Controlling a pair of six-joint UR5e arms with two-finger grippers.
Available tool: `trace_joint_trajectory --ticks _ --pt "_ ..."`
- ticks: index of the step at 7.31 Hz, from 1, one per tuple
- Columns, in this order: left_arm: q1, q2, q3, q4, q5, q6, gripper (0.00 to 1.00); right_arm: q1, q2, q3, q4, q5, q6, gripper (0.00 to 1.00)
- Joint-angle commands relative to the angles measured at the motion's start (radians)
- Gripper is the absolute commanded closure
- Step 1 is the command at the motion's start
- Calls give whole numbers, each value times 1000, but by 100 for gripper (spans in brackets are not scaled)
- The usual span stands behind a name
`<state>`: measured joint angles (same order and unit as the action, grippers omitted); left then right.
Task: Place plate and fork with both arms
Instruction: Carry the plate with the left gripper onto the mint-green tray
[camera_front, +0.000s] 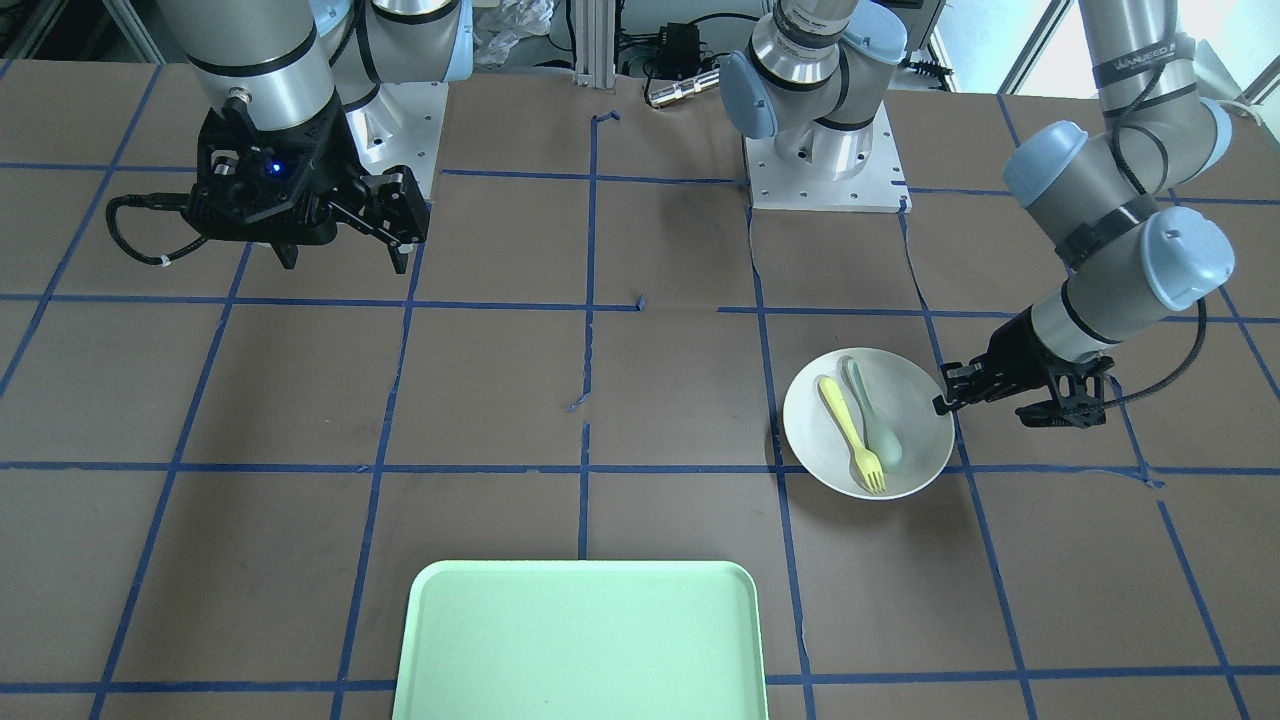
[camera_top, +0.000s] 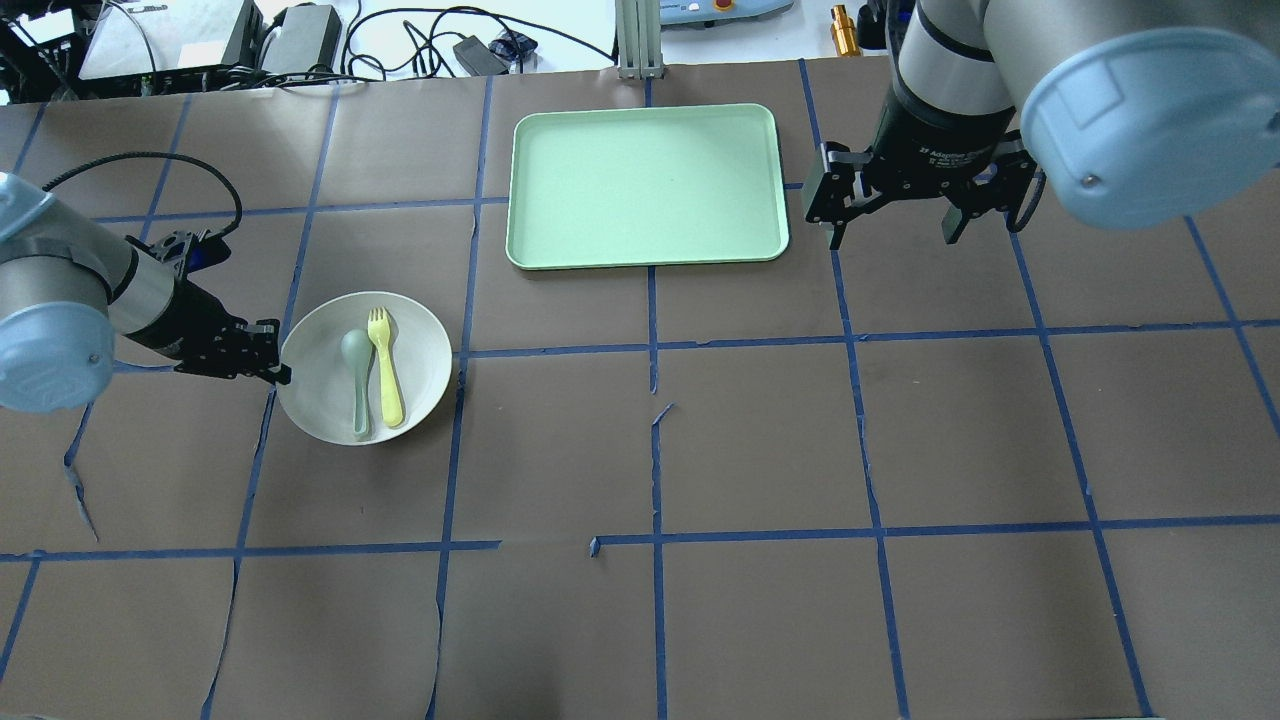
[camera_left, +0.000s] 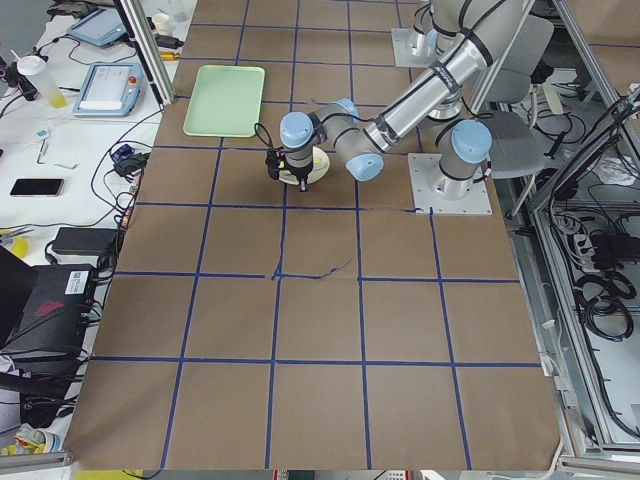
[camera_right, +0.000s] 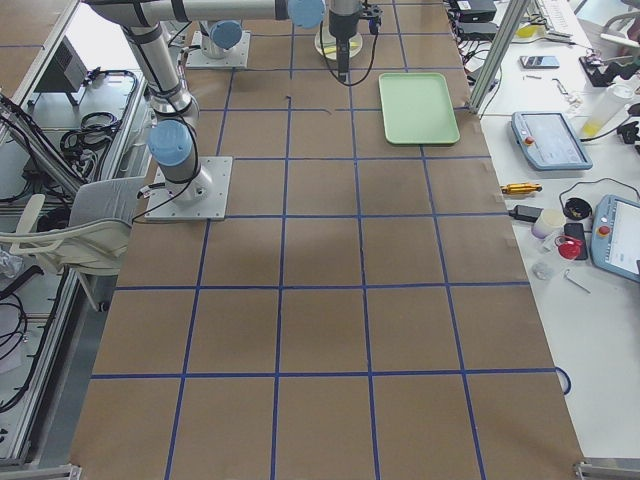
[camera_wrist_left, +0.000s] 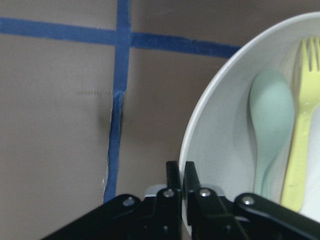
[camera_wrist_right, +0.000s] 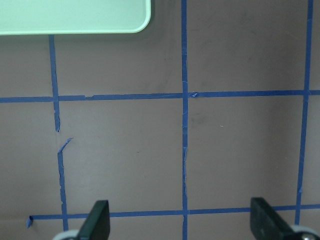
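I need to release the off-white plate with my left gripper in the middle of the mint-green tray (camera_front: 585, 684).
The off-white plate (camera_top: 425, 350) lies on the table at my left, also seen in the front view (camera_front: 815, 425). The pale-yellow fork (camera_top: 385, 370) lies in it beside a grey-green spoon (camera_top: 357, 365). My left gripper (camera_top: 278, 372) is shut on the plate's near-left rim. In the left wrist view the gripper (camera_wrist_left: 181, 172) pinches the rim of the plate (camera_wrist_left: 220, 145), with the fork (camera_wrist_left: 300, 150) and spoon (camera_wrist_left: 270, 110) beyond. My right gripper (camera_top: 890, 238) is open and empty above the table, right of the tray; its fingers (camera_wrist_right: 97, 222) stand wide apart.
A mint-green rectangular tray (camera_top: 645, 185) lies at the far middle of the table, also seen in the front view (camera_front: 580, 640) and the right wrist view (camera_wrist_right: 75, 15). Blue tape lines cross the brown table. Cables and devices lie beyond the far edge.
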<state>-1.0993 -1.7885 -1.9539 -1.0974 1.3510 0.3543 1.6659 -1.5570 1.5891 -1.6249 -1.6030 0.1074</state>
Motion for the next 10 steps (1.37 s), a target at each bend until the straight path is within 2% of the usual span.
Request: trace_joint_trajectory --ticks 1,3,5,7,8,10 --pt "-92 -50 145 -67 -38 -56 100 0 0 0 -1 0 0 0" --pt "-239 -165 313 -65 -36 -104 100 0 0 0 0 0 0 0" --pt "-360 -327 537 -99 -36 -217 100 0 0 0 0 2 0 0" --pt "-416 -481 738 -96 -117 -352 100 0 0 2 0 2 0 0" --pt "-425 -558 836 -98 -197 -359 100 0 0 2 0 2 0 0" --pt "-476 -647 943 -98 -208 -368 100 0 0 2 0 2 0 0"
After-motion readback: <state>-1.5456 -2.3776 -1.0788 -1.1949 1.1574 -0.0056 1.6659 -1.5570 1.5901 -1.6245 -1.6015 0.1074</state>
